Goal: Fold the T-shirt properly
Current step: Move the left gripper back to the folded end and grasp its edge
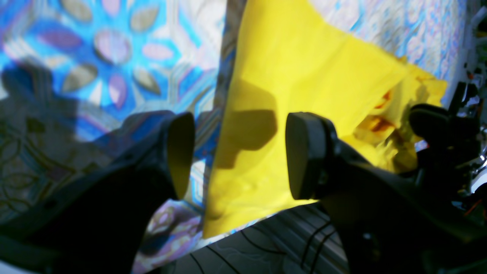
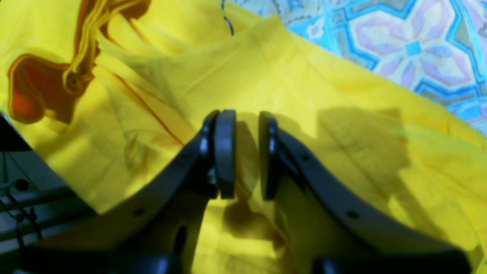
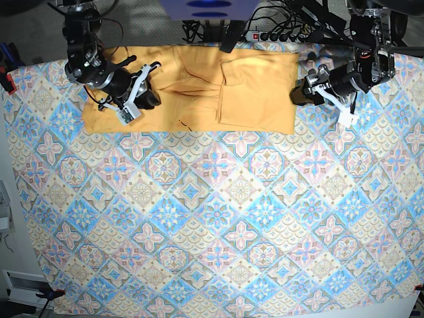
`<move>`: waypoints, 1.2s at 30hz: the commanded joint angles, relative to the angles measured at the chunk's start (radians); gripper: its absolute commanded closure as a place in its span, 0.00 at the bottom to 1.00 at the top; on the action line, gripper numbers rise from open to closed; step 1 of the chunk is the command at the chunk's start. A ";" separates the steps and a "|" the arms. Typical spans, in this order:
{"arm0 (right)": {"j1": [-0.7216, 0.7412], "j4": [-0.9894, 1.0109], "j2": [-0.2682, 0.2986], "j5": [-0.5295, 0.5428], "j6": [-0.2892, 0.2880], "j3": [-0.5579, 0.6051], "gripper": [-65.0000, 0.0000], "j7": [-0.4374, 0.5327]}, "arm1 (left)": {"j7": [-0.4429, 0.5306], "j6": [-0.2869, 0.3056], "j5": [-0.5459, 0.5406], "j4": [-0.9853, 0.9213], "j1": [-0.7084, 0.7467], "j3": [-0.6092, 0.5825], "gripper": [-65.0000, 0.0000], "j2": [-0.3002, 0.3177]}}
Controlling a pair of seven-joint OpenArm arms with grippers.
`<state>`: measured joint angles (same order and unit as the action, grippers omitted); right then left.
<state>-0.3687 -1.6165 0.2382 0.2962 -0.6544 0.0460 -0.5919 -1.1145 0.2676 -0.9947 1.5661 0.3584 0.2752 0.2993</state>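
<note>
Next, I take the T-shirt's side edge (image 1: 224, 132) with my left gripper and pull it away from the folds bunched across the T-shirt's middle before folding.
The T-shirt (image 3: 252, 93) lies flat at the far edge of the table, pale yellow-orange, with folds across its middle and a small dark mark near its front hem. My left gripper (image 3: 299, 93) is at the shirt's right edge. In the left wrist view it (image 1: 239, 152) is wide open, its jaws to either side of the shirt's edge (image 1: 304, 76), holding nothing. My right gripper (image 3: 149, 96) is over the shirt's left part. In the right wrist view it (image 2: 246, 152) hovers just above wrinkled cloth (image 2: 342, 114) with a narrow gap between its jaws.
The blue-and-pink patterned tablecloth (image 3: 212, 218) covers the table. Cables and a power strip (image 3: 265, 33) lie behind the far edge. The dark floor (image 1: 285, 243) shows past the table's edge beside the shirt.
</note>
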 commanded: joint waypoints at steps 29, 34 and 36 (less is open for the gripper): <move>0.003 -0.043 0.010 0.016 -0.008 -0.013 0.85 0.020 | 0.018 0.009 -0.025 -0.105 -0.095 -0.113 1.00 0.010; 0.001 -0.061 0.010 0.016 -0.008 -0.013 0.85 0.020 | 0.018 0.009 -0.025 -0.105 -0.098 -0.116 1.00 0.010; 0.001 -0.061 0.010 0.016 -0.008 -0.013 0.85 0.020 | 0.017 0.009 -0.025 -0.105 -0.097 -0.116 1.00 0.010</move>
<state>-0.3702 -1.6569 0.2382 0.2962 -0.6544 0.0383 -0.5922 -1.1000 0.2703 -1.0023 1.4479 0.2665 0.1543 0.2989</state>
